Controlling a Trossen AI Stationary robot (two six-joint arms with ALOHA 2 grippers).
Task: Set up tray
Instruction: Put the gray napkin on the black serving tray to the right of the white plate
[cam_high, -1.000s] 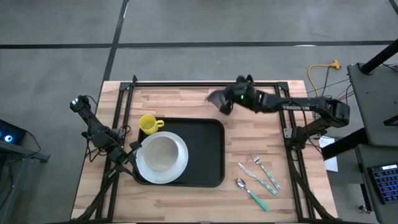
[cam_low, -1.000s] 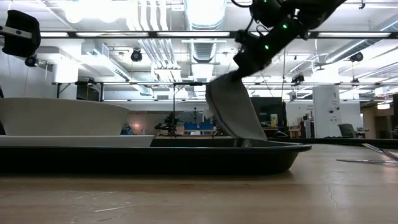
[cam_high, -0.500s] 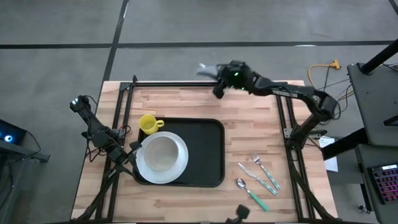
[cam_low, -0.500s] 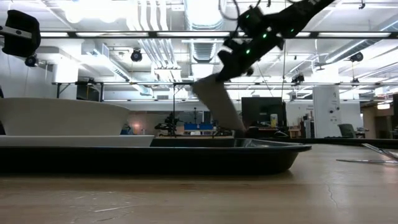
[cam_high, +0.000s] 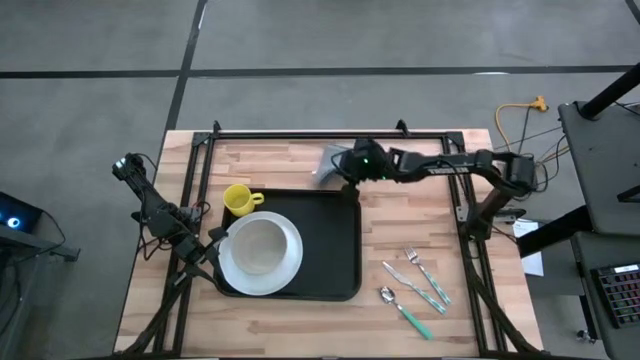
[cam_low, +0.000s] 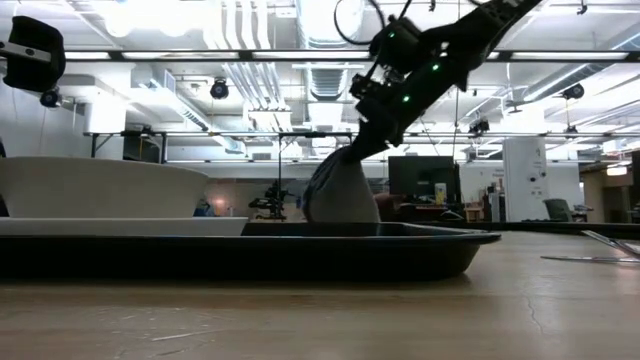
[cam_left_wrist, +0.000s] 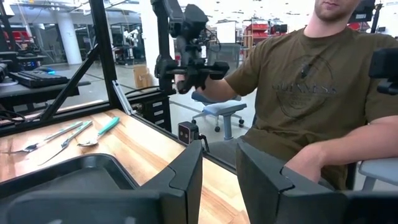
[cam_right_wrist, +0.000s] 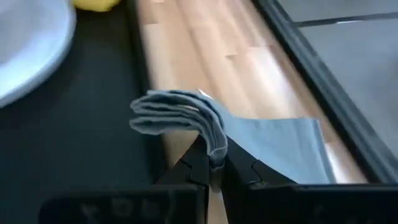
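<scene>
My right gripper is to put the grey cloth down on the black tray's bare part (cam_high: 332, 238) beside the white plate.
The black tray (cam_high: 325, 250) lies on the wooden table with a white plate (cam_high: 260, 248) on its left half. In the low view the plate (cam_low: 100, 185) stands above the tray's rim (cam_low: 300, 250). My right gripper (cam_high: 347, 168) is just beyond the tray's far edge, near its right corner, shut on a grey folded cloth (cam_high: 328, 160). The cloth (cam_low: 340, 190) hangs bunched below the gripper (cam_low: 365, 140). My left gripper (cam_left_wrist: 221, 186) waits open at the tray's left edge (cam_high: 205, 250), touching nothing. My right gripper pinches the grey cloth at a folded, several-layered bend (cam_right_wrist: 214, 146) between its two fingers, slanting down from the table's right and far side. The bunched folds (cam_right_wrist: 165, 115) hang beside the tray's rim. The cloth's flat end (cam_right_wrist: 280, 143) lies on the wood.
A yellow cup (cam_high: 238, 198) stands at the tray's far left corner. A fork, a knife and a spoon with teal handles (cam_high: 415, 285) lie on the wood right of the tray. A seated person (cam_left_wrist: 311, 93) shows beyond the table's near side. A black frame (cam_high: 330, 133) borders the table.
My right gripper, shut on the cloth throughout, moved down and sideways toward the tray's far right corner. The cloth came down with it and now hangs lower and bunched, its end on the wood.
</scene>
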